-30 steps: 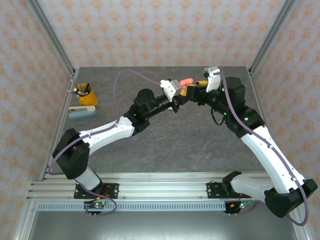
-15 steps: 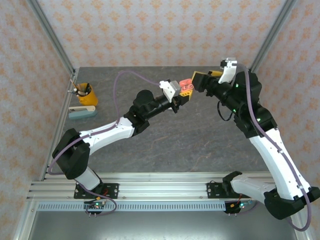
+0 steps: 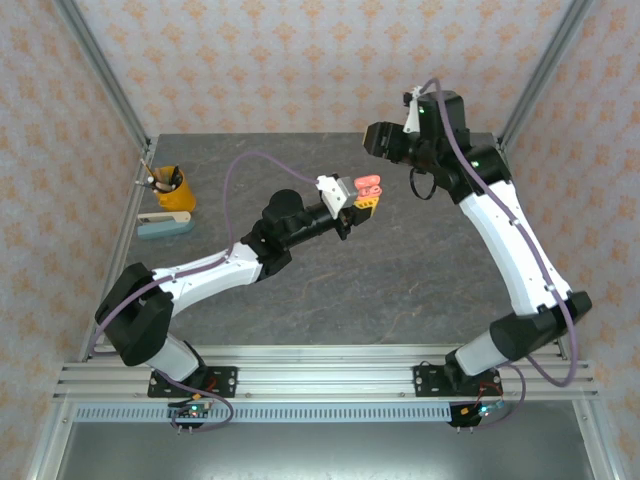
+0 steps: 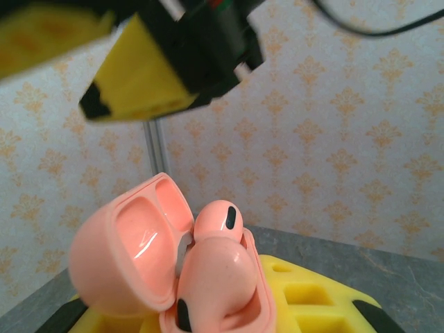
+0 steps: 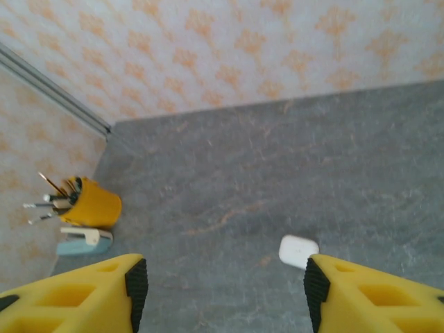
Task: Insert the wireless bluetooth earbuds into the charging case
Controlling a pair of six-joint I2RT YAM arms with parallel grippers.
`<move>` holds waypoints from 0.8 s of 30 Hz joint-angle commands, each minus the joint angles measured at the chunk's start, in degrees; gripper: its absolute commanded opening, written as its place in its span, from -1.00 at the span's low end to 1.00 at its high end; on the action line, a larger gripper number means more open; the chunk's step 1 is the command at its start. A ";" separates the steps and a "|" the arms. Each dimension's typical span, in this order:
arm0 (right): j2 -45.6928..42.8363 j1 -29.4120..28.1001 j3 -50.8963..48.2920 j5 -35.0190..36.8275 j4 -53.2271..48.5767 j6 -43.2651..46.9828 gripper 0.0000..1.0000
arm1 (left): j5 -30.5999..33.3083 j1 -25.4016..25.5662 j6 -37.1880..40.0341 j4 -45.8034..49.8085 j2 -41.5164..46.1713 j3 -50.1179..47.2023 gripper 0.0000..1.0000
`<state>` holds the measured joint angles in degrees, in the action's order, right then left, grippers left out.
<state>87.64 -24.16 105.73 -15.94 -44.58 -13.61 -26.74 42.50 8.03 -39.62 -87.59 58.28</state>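
Observation:
The coral-pink charging case will go down on the bare middle of the grey table [image 3: 348, 250] from my left gripper.
My left gripper [image 3: 364, 202] is shut on the coral-pink charging case [image 3: 368, 186], holding it in the air with its lid [image 4: 125, 253] swung open to the left. Two coral-pink earbuds [image 4: 216, 223] sit in the case's wells, their rounded heads sticking up; the nearer earbud [image 4: 218, 277] looks large and glossy. Yellow fingers [image 4: 312, 298] cradle the case from below. My right gripper [image 3: 380, 140] hangs open above and behind the case, nothing between its pads [image 5: 137, 281]. One of its yellow fingers [image 4: 139, 80] shows above the case in the left wrist view.
A closed white case [image 5: 299, 250] lies on the grey table [image 5: 277, 159] below my right gripper. A yellow cup of brushes [image 3: 170, 187] and a pale blue stapler-like object [image 3: 165, 224] stand at the far left, near the frame post [image 3: 105, 80].
My right gripper has pulled off the pink case and risen up and back toward the far wall. The left arm has shifted slightly, still holding the open case.

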 commanded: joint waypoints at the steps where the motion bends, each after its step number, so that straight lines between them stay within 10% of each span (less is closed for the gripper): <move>1: 2.38 0.21 4.34 -3.23 -6.97 0.40 0.14 | -1.10 0.04 1.57 -0.49 2.24 -0.45 -1.00; 16: -9.24 -2.82 -9.23 -5.67 -9.72 2.44 -0.28 | 3.71 -2.42 -1.99 -3.10 -0.15 0.76 -1.00; 24: -16.36 1.71 -19.77 11.76 -3.48 -8.41 -0.14 | 4.66 -2.94 -9.08 1.97 -3.29 1.73 -1.00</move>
<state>72.53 -24.80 89.10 -12.73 -50.04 -16.43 -23.79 40.32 3.68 -39.51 -89.08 58.06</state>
